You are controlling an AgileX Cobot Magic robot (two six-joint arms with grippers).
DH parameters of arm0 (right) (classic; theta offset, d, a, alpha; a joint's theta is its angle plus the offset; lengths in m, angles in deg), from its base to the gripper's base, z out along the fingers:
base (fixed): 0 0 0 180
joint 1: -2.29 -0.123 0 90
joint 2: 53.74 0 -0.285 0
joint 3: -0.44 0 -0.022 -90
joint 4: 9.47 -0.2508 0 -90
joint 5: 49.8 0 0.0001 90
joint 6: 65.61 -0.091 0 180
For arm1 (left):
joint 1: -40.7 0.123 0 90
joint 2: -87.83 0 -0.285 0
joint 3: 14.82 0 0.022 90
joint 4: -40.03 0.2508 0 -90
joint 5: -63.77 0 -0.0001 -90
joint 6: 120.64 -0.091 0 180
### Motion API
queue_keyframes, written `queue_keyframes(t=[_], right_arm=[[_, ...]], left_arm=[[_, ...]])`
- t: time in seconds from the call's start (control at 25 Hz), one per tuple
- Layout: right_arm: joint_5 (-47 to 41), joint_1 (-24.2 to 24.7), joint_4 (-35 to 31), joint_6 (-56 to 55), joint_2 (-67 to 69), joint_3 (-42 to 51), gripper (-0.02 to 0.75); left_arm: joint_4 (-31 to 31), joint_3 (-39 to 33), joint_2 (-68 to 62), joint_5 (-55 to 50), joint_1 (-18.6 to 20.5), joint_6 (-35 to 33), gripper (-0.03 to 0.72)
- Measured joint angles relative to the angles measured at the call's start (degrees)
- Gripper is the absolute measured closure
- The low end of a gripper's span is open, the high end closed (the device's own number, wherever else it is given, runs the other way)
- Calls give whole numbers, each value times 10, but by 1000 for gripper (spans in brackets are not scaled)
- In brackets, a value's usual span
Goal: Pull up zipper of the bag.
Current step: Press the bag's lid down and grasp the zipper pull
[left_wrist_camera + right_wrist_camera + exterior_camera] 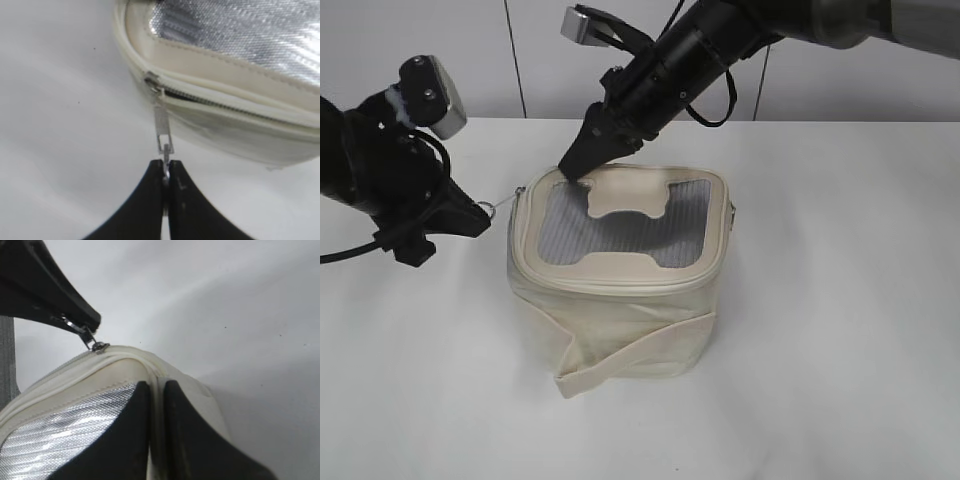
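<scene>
My left gripper needs to release the ring pull on the bag's front between the lid's rim and the strap [613, 323].
The cream bag [620, 320] stands upright mid-table, its grey mesh top with the H-shaped patch facing up. The zipper [620, 284] runs round the lid's rim. My left gripper [478, 212] is left of the bag, shut on the ring pull of a silver slider [152, 82]; its pull tab is stretched straight towards the jaws [166, 166]. The zipper [220, 102] shows a dark gap just right of the slider. My right gripper [575, 168] is shut on the lid's rim at the back left corner [156, 387]. The slider [100, 346] also shows in the right wrist view.
The white table [840, 300] surrounds the bag, with a white wall behind. The bag's cream strap [630, 355] wraps the front low down. A small metal piece [731, 212] sits on the bag's right rim. The left arm's fingers [50, 295] show in the right wrist view.
</scene>
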Motion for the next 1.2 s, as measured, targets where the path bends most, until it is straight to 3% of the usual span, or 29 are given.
queue_keyframes(t=[0.36,0.52,0.88,1.2], right_arm=[[4,-2,3,-29,0,0,679],[5,-2,4,-37,0,0,679],[5,-2,5,-49,0,0,682],[-2,-3,5,-50,0,0,683]], left_arm=[[67,1,35,-130,-1,125,697],[76,1,35,-170,-23,149,697],[96,1,64,-195,-138,186,697],[75,-3,65,-46,-270,186,697]])
